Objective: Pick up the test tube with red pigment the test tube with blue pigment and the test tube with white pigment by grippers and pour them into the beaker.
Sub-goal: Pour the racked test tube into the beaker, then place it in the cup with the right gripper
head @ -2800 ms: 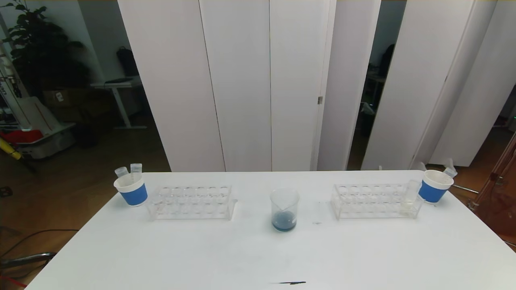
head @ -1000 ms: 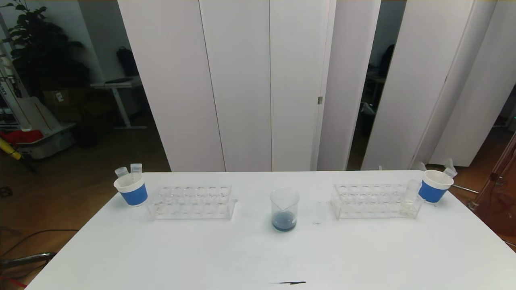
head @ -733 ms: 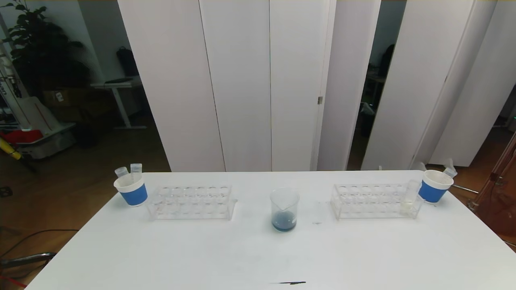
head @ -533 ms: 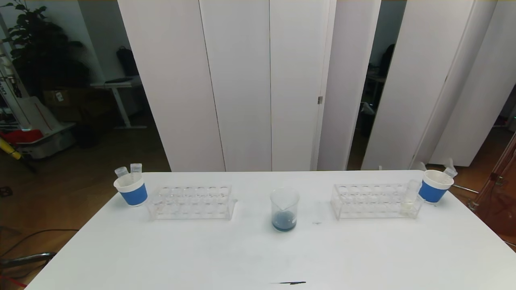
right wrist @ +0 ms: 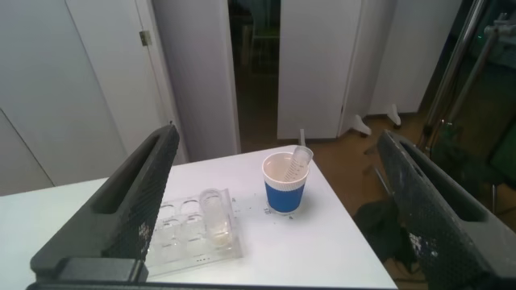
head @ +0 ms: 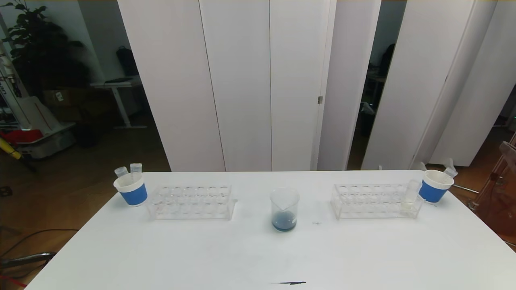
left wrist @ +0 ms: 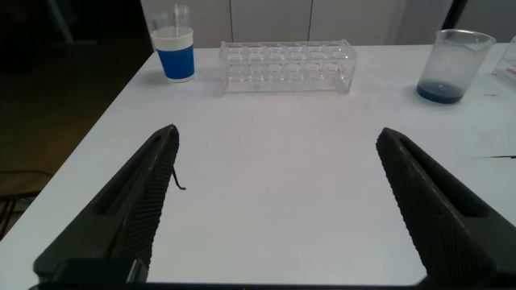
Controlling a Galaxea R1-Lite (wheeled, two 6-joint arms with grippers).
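My right gripper closes next on the upper part of the test tube point(head: 412, 190) point(right wrist: 214, 209) with white pigment, just below the test tube's rim.
The beaker point(head: 284, 209) stands mid-table with dark blue liquid at its bottom; it also shows in the left wrist view point(left wrist: 455, 64). The test tube with white pigment point(head: 410, 196) stands upright in the right end of the right rack point(head: 375, 201), and shows in the right wrist view point(right wrist: 216, 217). No tube with blue or red liquid is in view. My left gripper point(left wrist: 278, 133) is open and empty, low over the table's front left. My right gripper point(right wrist: 278, 133) is open and empty, above and short of the white tube. Neither gripper shows in the head view.
An empty clear rack point(head: 191, 202) stands left of the beaker. A blue-banded paper cup point(head: 131, 189) with two empty tubes stands at the far left. Another cup point(head: 434, 186) with an empty tube stands at the far right, close to the table edge.
Nothing on the table has moved. A brownish shape at the far right edge of the head view has shifted slightly.
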